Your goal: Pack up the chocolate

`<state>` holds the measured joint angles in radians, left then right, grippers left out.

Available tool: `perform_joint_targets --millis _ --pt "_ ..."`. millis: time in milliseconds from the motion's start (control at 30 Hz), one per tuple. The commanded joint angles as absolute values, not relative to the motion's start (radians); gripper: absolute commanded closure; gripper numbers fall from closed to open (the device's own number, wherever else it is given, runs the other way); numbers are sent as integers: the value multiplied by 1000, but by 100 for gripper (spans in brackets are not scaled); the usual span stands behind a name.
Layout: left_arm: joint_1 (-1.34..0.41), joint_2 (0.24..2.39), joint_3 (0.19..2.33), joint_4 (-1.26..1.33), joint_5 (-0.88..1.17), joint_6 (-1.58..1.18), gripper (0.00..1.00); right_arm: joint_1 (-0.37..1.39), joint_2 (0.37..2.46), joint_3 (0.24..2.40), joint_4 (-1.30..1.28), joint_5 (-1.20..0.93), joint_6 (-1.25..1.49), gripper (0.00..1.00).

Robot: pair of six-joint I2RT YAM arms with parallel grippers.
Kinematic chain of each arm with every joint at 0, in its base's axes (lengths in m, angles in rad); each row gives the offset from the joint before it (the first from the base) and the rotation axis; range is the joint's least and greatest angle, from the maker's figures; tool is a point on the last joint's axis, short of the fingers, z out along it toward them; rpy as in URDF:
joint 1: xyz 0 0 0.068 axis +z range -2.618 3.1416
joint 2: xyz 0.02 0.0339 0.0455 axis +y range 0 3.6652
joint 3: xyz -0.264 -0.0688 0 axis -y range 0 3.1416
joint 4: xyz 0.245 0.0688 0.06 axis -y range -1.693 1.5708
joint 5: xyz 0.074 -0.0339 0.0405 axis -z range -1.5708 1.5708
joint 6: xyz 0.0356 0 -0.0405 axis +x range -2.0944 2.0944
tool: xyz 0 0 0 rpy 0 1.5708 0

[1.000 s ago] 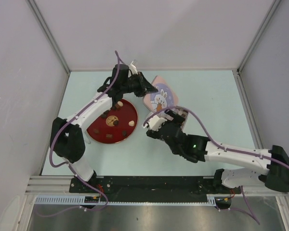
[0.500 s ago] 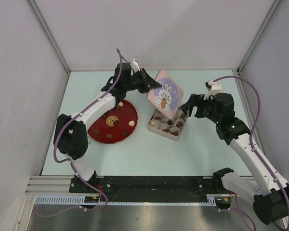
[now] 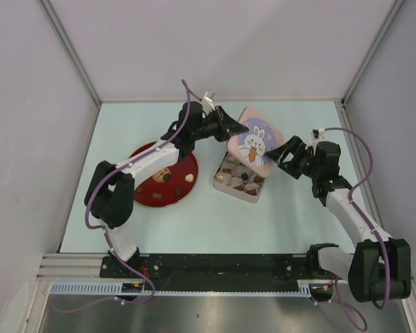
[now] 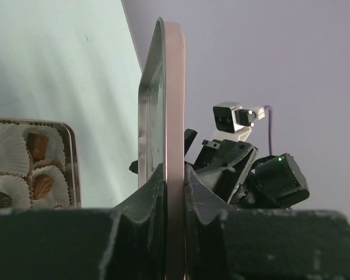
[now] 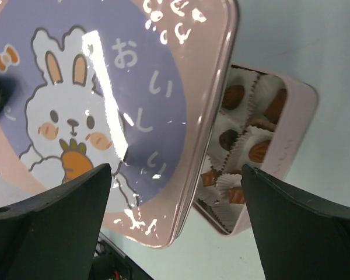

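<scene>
I should use my left gripper to release the pink tin lid on top of the open square tin point(image 3: 236, 169), over the chocolate pieces. The lid is tilted above the tin's far side now.
My left gripper point(image 3: 234, 132) is shut on the edge of a pink tin lid point(image 3: 255, 143) with a rabbit picture, holding it tilted in the air over the far side of the open square tin point(image 3: 222, 184). In the left wrist view the lid point(image 4: 174, 87) stands edge-on between the fingers of the gripper point(image 4: 175, 182). Chocolate pieces point(image 3: 240, 179) sit in white paper cups in the tin, and others point(image 3: 165, 177) lie on the red plate point(image 3: 144, 195). My right gripper point(image 3: 286, 158) hangs open just right of the lid point(image 5: 105, 99), touching nothing, with the tin point(image 5: 291, 137) below.
The red plate lies left of the tin, under my left forearm. Grey walls close the table at the back and on both sides. My right arm's wrist point(image 4: 245, 169) shows beyond the lid in the left wrist view.
My right arm has swung from over the tin out to the right side and now faces the lid. My left arm has carried the lid rightward over the tin.
</scene>
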<state>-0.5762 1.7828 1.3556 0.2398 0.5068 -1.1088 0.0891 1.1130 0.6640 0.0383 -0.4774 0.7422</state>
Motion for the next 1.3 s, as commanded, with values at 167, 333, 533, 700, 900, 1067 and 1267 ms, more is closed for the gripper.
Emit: perform_joint_targets --millis 167,333,533,700,900,1067,1267 --pt "-629 1870 1289 456 466 -1197 100 48 1114 592 100 -379 810 2" --pt "-629 1894 1247 508 469 -1192 100 45 1170 591 77 -357 782 2" --pt "-627 1919 1215 526 468 -1167 100 44 1282 589 86 -371 775 2" --pt "-618 1930 1192 523 460 -1144 100 57 1388 589 141 -448 788 3" --pt "-598 1925 1169 476 445 -1092 99 83 1436 589 207 -495 802 4" --pt "-580 1913 1147 445 426 -1042 96 92 1469 591 253 -537 813 6" --pt "-568 1902 1154 362 407 -965 89 116 1540 598 307 -591 828 8"
